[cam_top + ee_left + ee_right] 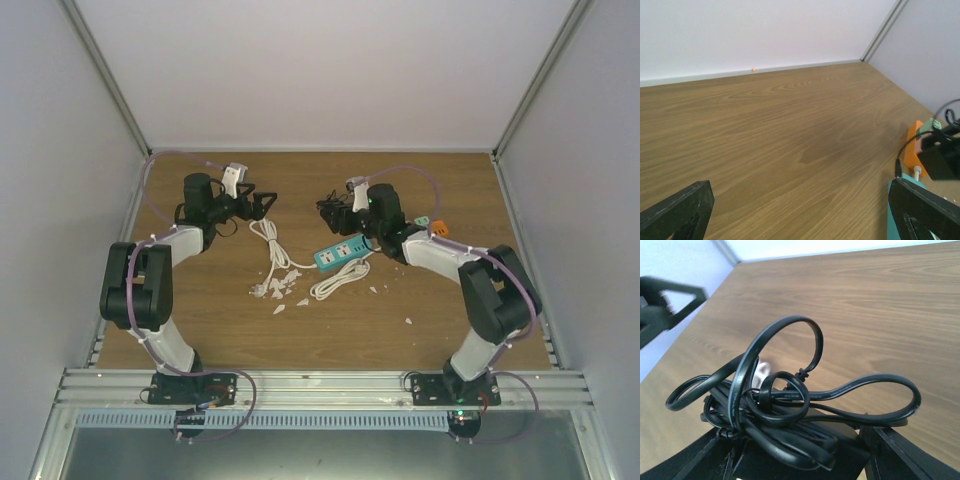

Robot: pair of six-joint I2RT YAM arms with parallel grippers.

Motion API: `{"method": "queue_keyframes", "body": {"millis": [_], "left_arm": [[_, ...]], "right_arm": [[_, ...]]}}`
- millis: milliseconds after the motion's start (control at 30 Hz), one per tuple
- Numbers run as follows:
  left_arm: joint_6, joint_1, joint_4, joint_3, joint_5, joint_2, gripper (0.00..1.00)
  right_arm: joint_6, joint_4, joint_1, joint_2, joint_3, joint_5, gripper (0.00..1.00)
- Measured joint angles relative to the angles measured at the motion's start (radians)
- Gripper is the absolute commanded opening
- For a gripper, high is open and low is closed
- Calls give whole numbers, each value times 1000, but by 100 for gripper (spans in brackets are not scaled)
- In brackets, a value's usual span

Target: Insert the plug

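The black power adapter is next for my left gripper, which should go to it and close on the adapter's body (337, 213), clear of the tangled black cable.
My right gripper (331, 212) (795, 452) is shut on a black power adapter (840, 440) wrapped in a tangle of black cable (785, 395), held above the table's back middle. I cannot pick the plug out of the bundle. The teal power strip (345, 251) lies on the wood just in front of that gripper, and its end (891, 220) shows at the lower right of the left wrist view. My left gripper (266, 203) (799, 190) hovers to the left, wide open, with only bare wood between its fingers. It appears blurred (665, 305) in the right wrist view.
A white cable (270, 242) runs from the left gripper's side down to the strip's left end, and another lies in a coil (340, 279) by the strip. White scraps (285, 288) lie mid-table, another (408, 321) to the right. An orange block (437, 226) (914, 150) sits to the right of the strip. Enclosure walls (560, 90) ring the table.
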Motion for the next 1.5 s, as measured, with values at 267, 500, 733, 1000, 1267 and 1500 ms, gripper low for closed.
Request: {"method": "queue_keyframes", "body": {"millis": [267, 500, 733, 1000, 1267, 1500], "left_arm": [[0, 0, 0, 0, 0, 0, 99], [0, -1, 0, 0, 1, 6, 99], [0, -10, 1, 0, 2, 8, 99], [0, -17, 0, 20, 3, 41, 99], [0, -21, 0, 34, 3, 61, 99], [0, -21, -5, 34, 3, 77, 99]], "right_arm": [[98, 115, -18, 89, -61, 118, 62], [180, 208, -18, 115, -145, 111, 63], [271, 351, -18, 112, -243, 105, 65], [364, 512, -16, 95, -353, 118, 66], [439, 610, 53, 90, -388, 235, 68], [560, 815, 78, 174, -419, 334, 68]]}}
